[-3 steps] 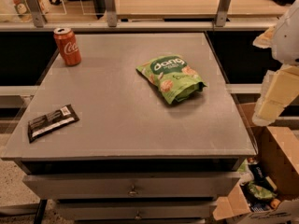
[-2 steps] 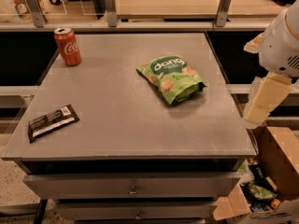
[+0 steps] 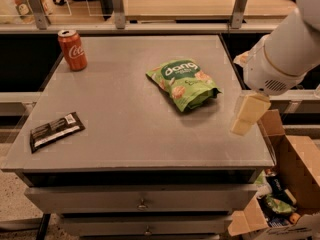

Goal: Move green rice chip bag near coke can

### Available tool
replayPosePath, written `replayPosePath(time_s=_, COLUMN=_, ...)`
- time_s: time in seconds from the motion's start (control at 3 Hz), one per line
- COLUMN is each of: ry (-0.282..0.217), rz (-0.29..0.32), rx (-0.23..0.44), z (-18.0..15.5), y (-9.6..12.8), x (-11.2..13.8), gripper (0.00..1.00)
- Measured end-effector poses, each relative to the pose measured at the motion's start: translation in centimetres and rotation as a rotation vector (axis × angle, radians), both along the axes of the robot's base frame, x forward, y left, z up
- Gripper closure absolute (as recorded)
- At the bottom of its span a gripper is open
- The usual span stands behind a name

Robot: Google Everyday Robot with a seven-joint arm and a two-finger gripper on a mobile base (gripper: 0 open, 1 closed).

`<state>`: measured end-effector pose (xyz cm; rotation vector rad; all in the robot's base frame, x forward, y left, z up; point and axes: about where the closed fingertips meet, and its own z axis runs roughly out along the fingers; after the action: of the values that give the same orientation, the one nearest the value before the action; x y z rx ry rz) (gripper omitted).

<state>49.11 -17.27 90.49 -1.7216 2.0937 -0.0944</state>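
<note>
My gripper needs to go to the green rice chip bag next. It should then close on the bag's end (image 3: 206, 90) farthest from the coke can.
The green rice chip bag (image 3: 183, 83) lies flat right of the middle of the grey table top (image 3: 125, 124), white "dang" lettering up. The red coke can (image 3: 72, 49) stands upright at the far left corner, well apart from the bag. My gripper (image 3: 246, 115) hangs on the white arm above the table's right edge, to the right of the bag and a little nearer the front, not touching it. Nothing is seen in it.
A flat dark brown wrapped bar (image 3: 55, 131) lies near the table's front left. An open cardboard box (image 3: 285, 194) with packets stands on the floor at the lower right. A railing with posts (image 3: 118, 6) runs behind the table. Drawers (image 3: 142, 203) sit under the top.
The arm and gripper have moved left and inward, from beyond the table's right side to over its right edge, closer to the bag. The bag, can and bar have not moved.
</note>
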Motion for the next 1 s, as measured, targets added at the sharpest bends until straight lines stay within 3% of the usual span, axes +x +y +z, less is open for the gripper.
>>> replayPosePath(time_s=0.67, ry=-0.064, rz=0.054, rx=0.026, z=-3.1, y=3.2, x=4.9, gripper=0.0)
replayPosePath(time_s=1.0, ry=-0.1, rz=0.057, rx=0.034, z=-4.3, y=3.5, x=7.4, gripper=0.0)
